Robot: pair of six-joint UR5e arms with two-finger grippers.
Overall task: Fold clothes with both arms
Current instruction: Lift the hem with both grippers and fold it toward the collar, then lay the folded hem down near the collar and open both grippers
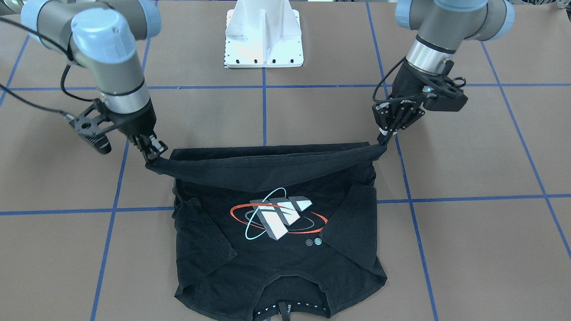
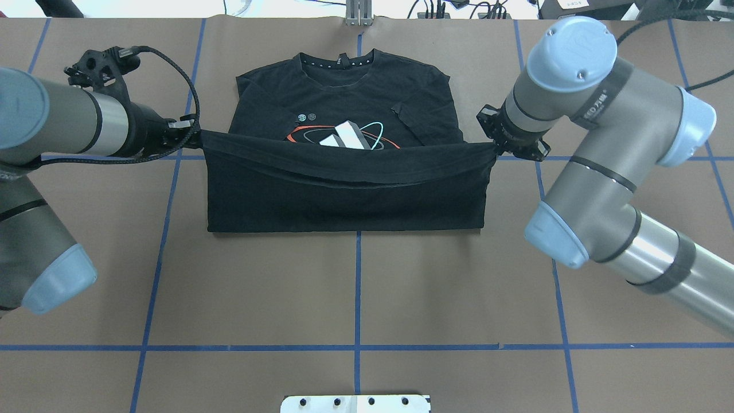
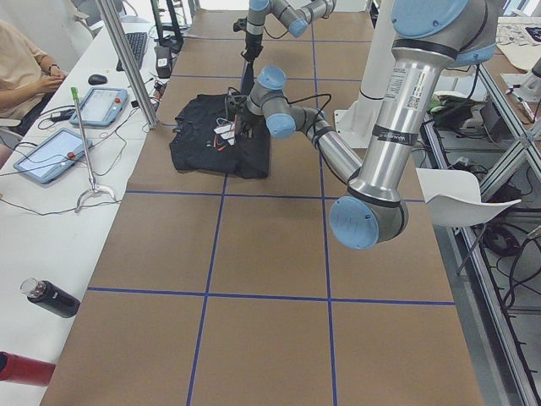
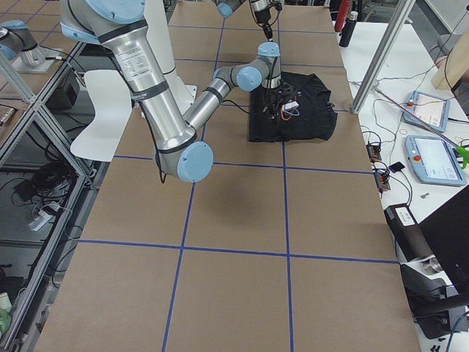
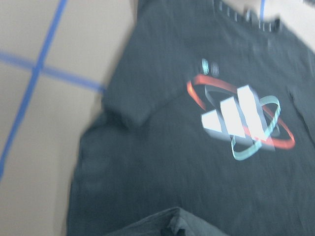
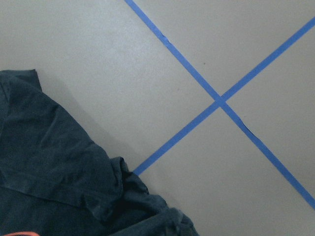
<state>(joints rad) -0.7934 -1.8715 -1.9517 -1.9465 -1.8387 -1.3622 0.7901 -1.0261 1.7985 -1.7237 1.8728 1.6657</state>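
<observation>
The black T-shirt's hem corner, now lifted above the shirt's lower half, will be let go by my left gripper beside the T-shirt's shoulder edge on the gripper's own side (image 1: 399,262) (image 5: 122,17), close to the collar.
The black T-shirt (image 2: 344,195) lies on the brown table, collar away from the robot, both sleeves folded inward over the chest (image 1: 276,263). Its logo (image 1: 279,216) is partly covered in the overhead view. My left gripper (image 2: 194,139) is shut on one hem corner, and it also shows in the front-facing view (image 1: 382,139). My right gripper (image 2: 496,149) is shut on the other hem corner (image 1: 154,157). The hem sags between them, lifted above the shirt's lower half. The left wrist view shows the shirt (image 5: 197,162) below; the right wrist view shows its edge (image 6: 44,162).
The white base pedestal (image 1: 264,35) stands at the robot's side of the table. Blue tape lines (image 2: 358,287) grid the brown surface. A side bench holds tablets (image 3: 46,156) and bottles (image 3: 51,298), with a seated person (image 3: 21,63) beside it.
</observation>
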